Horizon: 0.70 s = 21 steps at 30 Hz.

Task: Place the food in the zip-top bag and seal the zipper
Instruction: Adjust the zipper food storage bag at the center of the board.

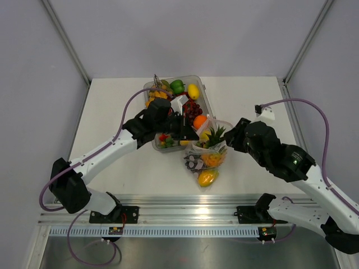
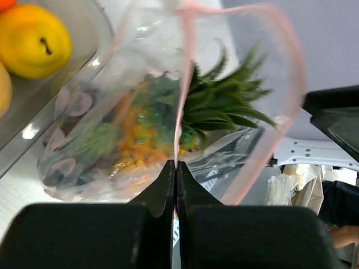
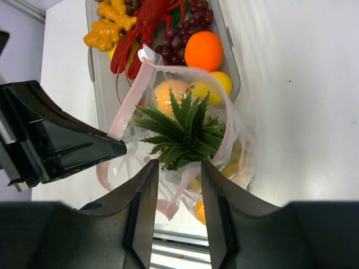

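The pineapple's green top is crowding the bag's opening, so my right gripper will take hold of the bag's rim (image 3: 227,126) opposite my left gripper and lift to settle the food.
The zip-top bag (image 1: 212,151) stands in the middle of the table, its mouth open upward. A toy pineapple (image 1: 215,137) with a green crown (image 3: 185,129) sits inside on other food. A yellow-orange mango (image 1: 207,178) lies at the bag's near end; I cannot tell whether it is inside. My left gripper (image 1: 189,133) is shut on the pinkish-red zipper strip (image 2: 188,67) at the mouth's left side and holds it up. My right gripper (image 1: 231,139) is open, its fingers (image 3: 140,190) on either side of the mouth's near edge, just below the crown.
The rigid clear tray (image 1: 208,103) stands behind the bag. It holds a green pepper (image 1: 177,86), a lemon (image 1: 193,91), grapes (image 3: 188,33), an orange (image 3: 203,50), a red lobster (image 3: 143,28) and ginger (image 3: 109,25). The left arm reaches across the tray's near corner.
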Each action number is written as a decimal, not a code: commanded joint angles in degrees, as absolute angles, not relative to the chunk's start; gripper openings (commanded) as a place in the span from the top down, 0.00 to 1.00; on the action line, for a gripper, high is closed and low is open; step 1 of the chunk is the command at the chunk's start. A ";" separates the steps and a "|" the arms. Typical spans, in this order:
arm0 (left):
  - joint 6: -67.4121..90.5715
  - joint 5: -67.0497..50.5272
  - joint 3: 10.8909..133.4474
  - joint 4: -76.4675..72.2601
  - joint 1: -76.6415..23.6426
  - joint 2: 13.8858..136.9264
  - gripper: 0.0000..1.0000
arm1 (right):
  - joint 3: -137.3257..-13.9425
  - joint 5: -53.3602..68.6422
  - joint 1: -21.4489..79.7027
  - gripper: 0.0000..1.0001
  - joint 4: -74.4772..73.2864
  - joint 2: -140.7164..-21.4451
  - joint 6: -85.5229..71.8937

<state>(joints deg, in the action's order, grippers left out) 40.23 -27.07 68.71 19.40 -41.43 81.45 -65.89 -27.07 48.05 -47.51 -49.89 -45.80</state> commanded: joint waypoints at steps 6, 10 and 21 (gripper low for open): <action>38.58 -29.44 72.77 17.75 -41.84 78.40 1.00 | -75.58 -36.03 47.72 0.54 -58.27 -55.72 -42.80; 38.41 -29.71 73.30 18.10 -41.92 78.14 1.00 | -76.99 -35.34 46.68 0.50 -60.03 -58.09 -40.35; 37.62 -29.71 73.65 18.72 -42.36 77.25 1.00 | -77.25 -25.85 39.38 1.00 -53.19 -62.75 -32.97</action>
<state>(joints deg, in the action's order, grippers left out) 38.96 -27.73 70.50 20.14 -41.91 79.61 -75.92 -28.71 40.60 -57.67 -63.72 -36.40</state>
